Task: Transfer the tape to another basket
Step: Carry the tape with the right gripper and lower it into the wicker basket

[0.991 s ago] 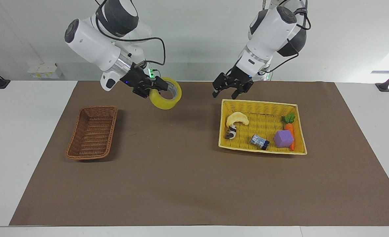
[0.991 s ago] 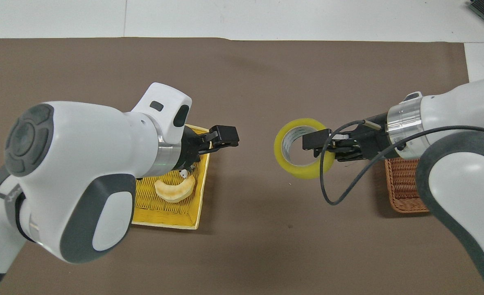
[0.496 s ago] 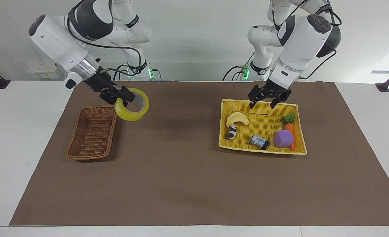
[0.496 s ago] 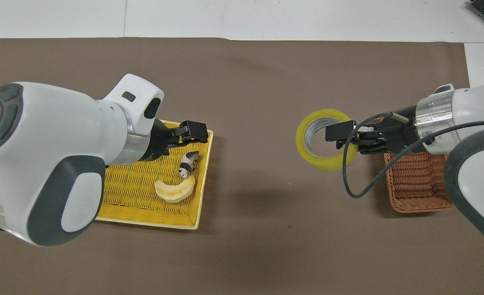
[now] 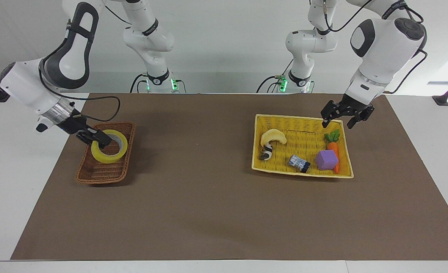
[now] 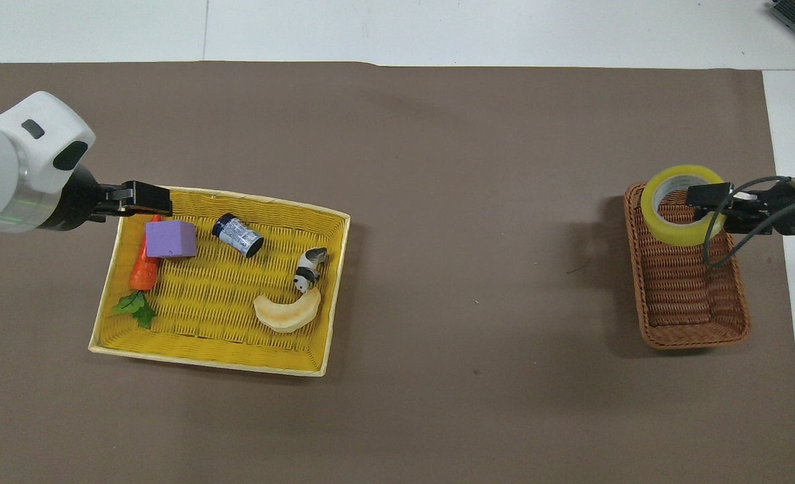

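Next, my right gripper lets go of the yellowish tape roll on the middle of the small brown wicker basket's bottom [image 6: 695,265].
The yellowish tape roll [image 5: 108,158] hangs tilted low over the small brown wicker basket [image 5: 102,172] at the right arm's end of the table. My right gripper [image 5: 102,141] is shut on the roll's wall, one finger inside the ring. I cannot tell whether the roll touches the basket's floor. In the overhead view the tape [image 6: 676,235] covers the part of the basket [image 6: 693,309] farthest from the robots, held by the right gripper [image 6: 703,198]. My left gripper [image 5: 337,122] is open and empty, raised over a corner of the yellow basket [image 5: 299,119]; it also shows in the overhead view [image 6: 148,199].
The yellow woven basket [image 6: 236,353] holds a pale curved banana [image 6: 288,313], a small panda figure [image 6: 307,265], a dark can [image 6: 237,235], a purple cube [image 6: 170,239] and a toy carrot [image 6: 143,272]. A brown mat [image 5: 209,204] covers the table.
My right gripper carried the tape from over the mat's middle to over the brown basket and lowered it. My left gripper moved along the yellow basket toward the left arm's end.
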### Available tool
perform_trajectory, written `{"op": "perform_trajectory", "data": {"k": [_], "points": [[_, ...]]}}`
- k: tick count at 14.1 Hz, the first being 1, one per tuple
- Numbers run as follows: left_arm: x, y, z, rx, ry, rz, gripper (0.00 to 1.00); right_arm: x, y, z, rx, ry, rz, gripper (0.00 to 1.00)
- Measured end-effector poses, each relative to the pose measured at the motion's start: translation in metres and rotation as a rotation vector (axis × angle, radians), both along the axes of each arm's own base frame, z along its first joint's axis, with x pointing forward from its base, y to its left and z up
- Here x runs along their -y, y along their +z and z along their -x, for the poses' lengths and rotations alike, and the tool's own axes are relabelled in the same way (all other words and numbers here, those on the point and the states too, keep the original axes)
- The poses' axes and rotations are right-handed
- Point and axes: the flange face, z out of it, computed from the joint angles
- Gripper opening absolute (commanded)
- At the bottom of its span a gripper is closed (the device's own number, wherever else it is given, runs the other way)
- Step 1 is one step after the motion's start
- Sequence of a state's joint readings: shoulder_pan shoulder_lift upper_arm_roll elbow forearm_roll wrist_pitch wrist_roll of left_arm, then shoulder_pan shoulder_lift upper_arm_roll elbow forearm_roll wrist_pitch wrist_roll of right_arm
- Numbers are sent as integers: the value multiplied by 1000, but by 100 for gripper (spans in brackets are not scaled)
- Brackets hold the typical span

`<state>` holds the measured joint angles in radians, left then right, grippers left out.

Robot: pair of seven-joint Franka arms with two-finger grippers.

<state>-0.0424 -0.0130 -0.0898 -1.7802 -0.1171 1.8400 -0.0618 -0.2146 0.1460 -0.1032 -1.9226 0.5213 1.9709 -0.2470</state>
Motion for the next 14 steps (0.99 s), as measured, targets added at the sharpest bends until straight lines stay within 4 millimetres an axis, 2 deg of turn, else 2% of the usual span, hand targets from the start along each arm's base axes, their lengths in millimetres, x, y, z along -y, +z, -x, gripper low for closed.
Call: {"op": "perform_trajectory", "data": {"k": [4,6,8,12,14], "points": [[-2,4,3,-18,-38,-22,100,-1,-40,23,-22,116,-15,0],[-14,8,2,-18,-54,-50,100,11,-56,34,-11,182,0,0],[-28,13,3,-21,-54,-59,100,18,-58,36,2,206,3,0],[-54,44,5,-29,-43,-65,100,21,-60,38,18,247,9,0],[-60,56,7,-30,-51,-93,100,36,-69,43,33,282,5,0]]}}
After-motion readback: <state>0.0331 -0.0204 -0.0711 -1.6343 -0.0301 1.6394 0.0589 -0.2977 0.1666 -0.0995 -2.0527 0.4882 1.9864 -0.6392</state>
